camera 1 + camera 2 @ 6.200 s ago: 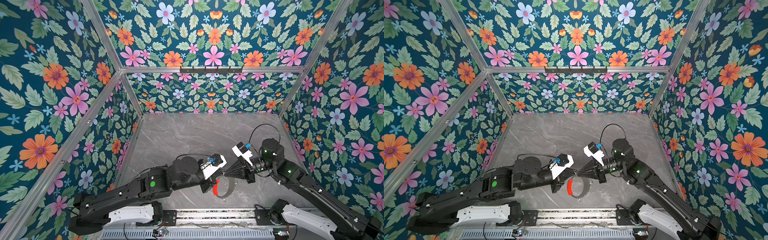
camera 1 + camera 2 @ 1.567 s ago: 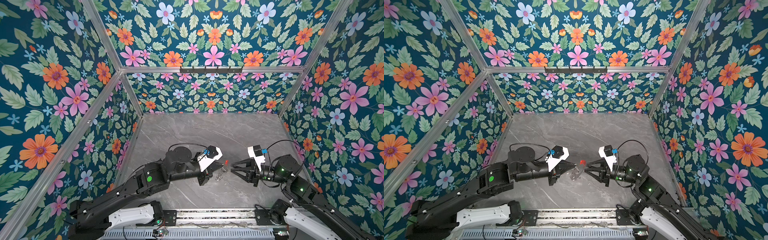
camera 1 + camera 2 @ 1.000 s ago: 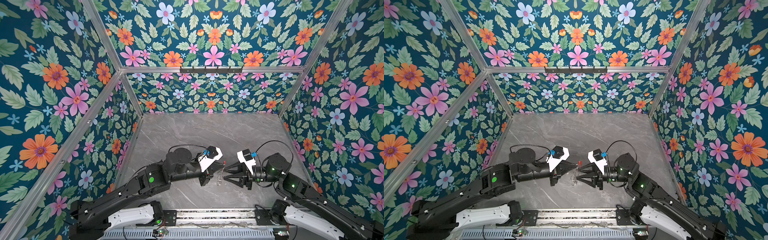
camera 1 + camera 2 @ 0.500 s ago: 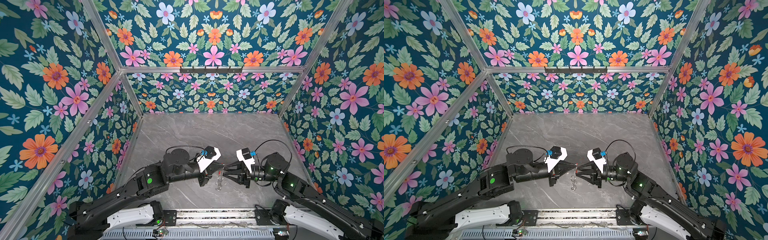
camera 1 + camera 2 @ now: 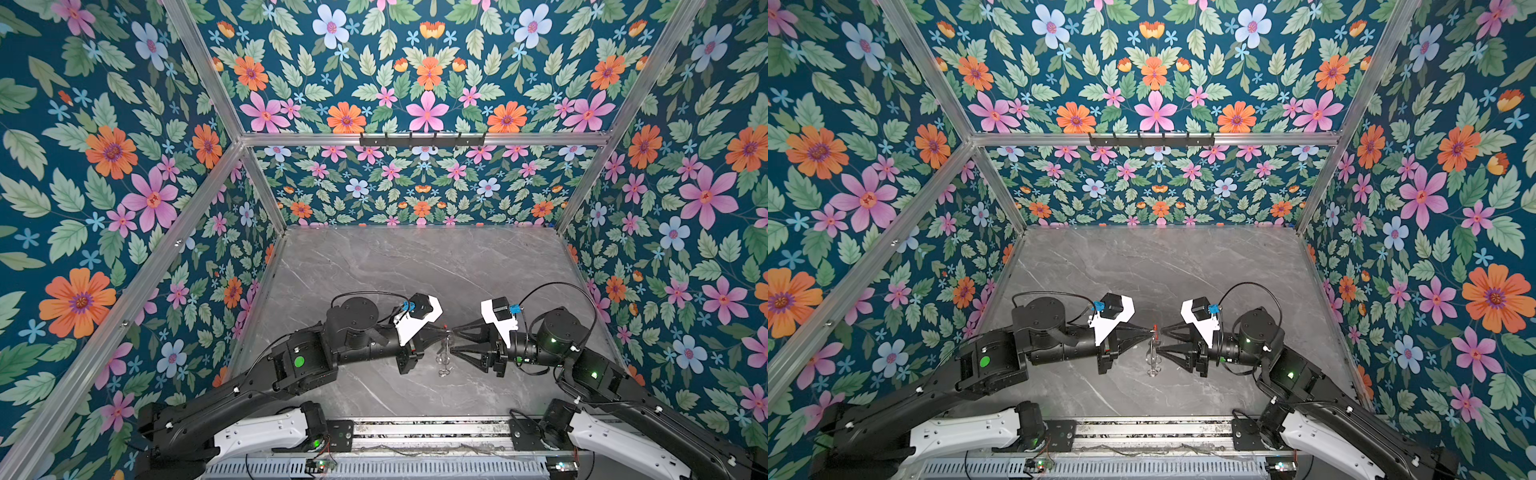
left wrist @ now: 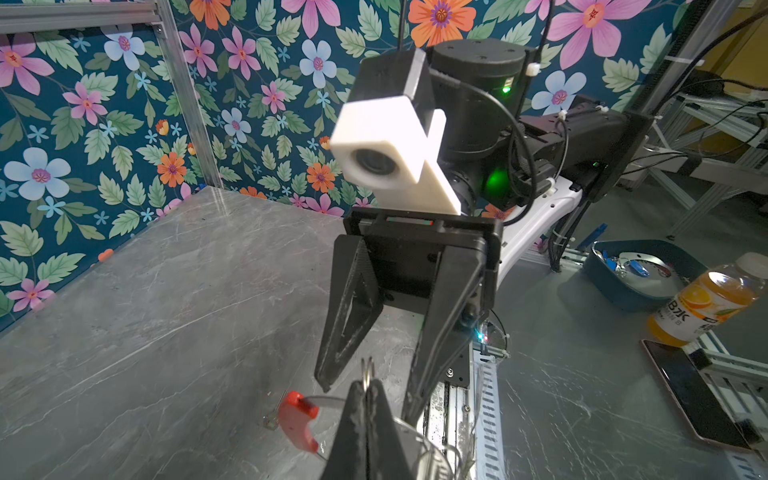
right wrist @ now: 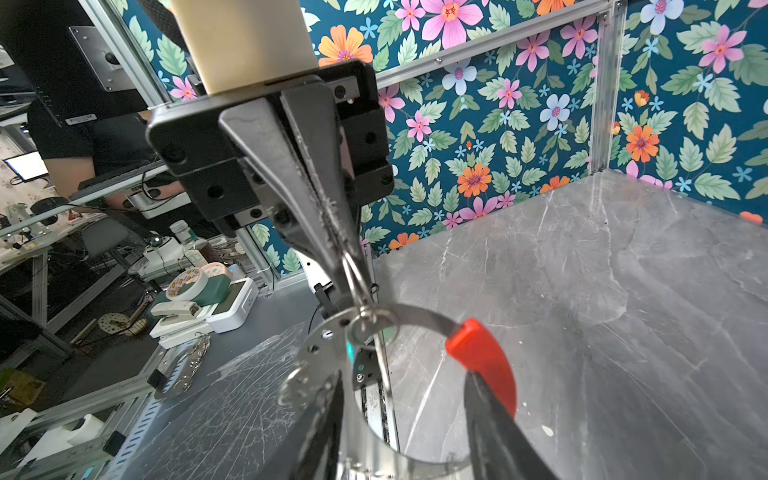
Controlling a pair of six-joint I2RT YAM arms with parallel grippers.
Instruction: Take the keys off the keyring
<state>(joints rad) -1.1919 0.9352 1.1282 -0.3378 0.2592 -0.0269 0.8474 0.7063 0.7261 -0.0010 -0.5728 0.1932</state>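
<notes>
The right gripper's fingers span the wide hoop and the small ring lies beyond them, so the robot should shift that gripper and pinch the small ring (image 7: pixel 374 334).
The keyring (image 7: pixel 415 313), a thin grey metal hoop with a red sleeve (image 7: pixel 482 357), hangs edge-on between both grippers above the table in both top views (image 5: pixel 444 357) (image 5: pixel 1152 357). My left gripper (image 5: pixel 444 328) (image 6: pixel 366 384) is shut on a small silvery split ring (image 7: pixel 359 291), which links to another small ring on the hoop. The key blades cannot be made out. Facing it, my right gripper (image 5: pixel 452 342) (image 7: pixel 403 376) has its jaws apart. One finger lies by the hoop's plain side and the other by the red sleeve (image 6: pixel 297 419).
The grey marble table (image 5: pixel 415 270) is closed in by floral walls on three sides. A metal rail (image 5: pixel 415 432) runs along the front edge. Outside the cell stand an orange drink bottle (image 6: pixel 706 299), a blue tray (image 6: pixel 636 286) and a phone (image 6: pixel 698 399).
The right gripper has come up close to the hanging hoop, and its jaws now stand wider than half a second ago. The left gripper has kept its hold and barely moved.
</notes>
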